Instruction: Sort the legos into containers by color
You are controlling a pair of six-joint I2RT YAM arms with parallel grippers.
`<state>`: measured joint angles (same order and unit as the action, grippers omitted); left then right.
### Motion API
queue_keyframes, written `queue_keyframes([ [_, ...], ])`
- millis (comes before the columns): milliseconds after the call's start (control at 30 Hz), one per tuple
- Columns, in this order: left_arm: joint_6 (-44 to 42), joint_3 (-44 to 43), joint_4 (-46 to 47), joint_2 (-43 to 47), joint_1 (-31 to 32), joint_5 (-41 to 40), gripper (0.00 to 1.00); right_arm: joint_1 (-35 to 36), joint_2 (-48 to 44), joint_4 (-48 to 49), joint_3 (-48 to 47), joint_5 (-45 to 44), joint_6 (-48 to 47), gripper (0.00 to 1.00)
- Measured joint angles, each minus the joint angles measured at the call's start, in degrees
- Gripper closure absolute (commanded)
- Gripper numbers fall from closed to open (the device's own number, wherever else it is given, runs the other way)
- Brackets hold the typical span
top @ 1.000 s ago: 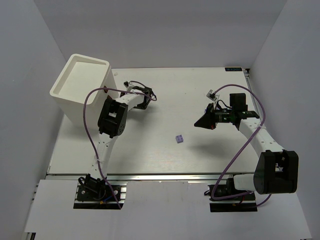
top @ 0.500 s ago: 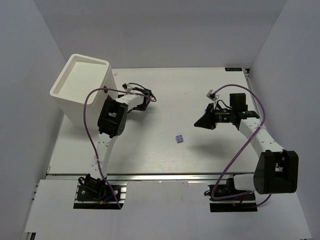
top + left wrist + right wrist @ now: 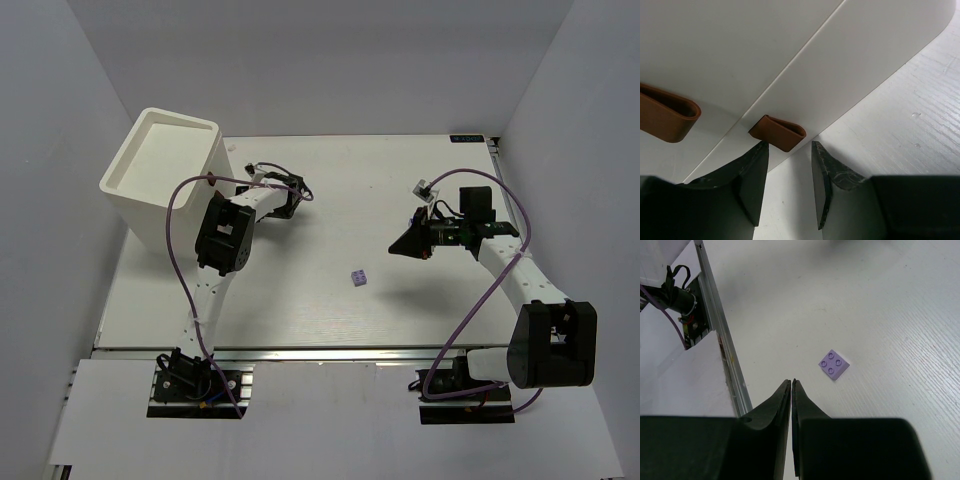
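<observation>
The lower drawer is shut, its brown knob loose at my left gripper's open fingertips; next I pinch that knob (image 3: 778, 133) and pull the drawer open.
My left gripper (image 3: 788, 150) is open right in front of the cream-white box (image 3: 160, 170). Its fingertips stand on either side of a small brown knob (image 3: 777, 132) on one drawer front (image 3: 865, 60), not closed on it. A second brown knob (image 3: 665, 117) sits on the neighbouring drawer (image 3: 715, 45). In the top view the left wrist (image 3: 272, 195) is by the box's right side and its fingers are hidden. One lavender lego (image 3: 358, 278) lies on the table, also seen in the right wrist view (image 3: 834, 363). My right gripper (image 3: 397, 246) is shut and empty, held above the table to the lego's right (image 3: 791, 382).
The white table (image 3: 330, 180) ends at a metal rail (image 3: 720, 340) along its near edge. A purple cable (image 3: 180, 230) loops beside the left arm. A small white tag (image 3: 422, 187) hangs near the right wrist. No other bricks show.
The left wrist has stayed still beside the box. The right arm and the lavender lego have not moved.
</observation>
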<state>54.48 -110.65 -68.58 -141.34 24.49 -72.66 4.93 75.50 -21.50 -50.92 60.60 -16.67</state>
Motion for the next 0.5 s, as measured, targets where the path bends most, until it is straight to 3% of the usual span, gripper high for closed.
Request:
queue_keyframes([
  [367,1.33,-0.7,-1.53,-0.5,-0.28,-2.23,0.49,-0.04,0.0,-0.96,-0.07,0.0,-0.13,0.9],
  [500,1.6,-1.01,-2.12,-1.2,-0.22,-3.13,0.53,-0.09,0.0,-1.07,-0.28,0.02,-0.13,0.9],
])
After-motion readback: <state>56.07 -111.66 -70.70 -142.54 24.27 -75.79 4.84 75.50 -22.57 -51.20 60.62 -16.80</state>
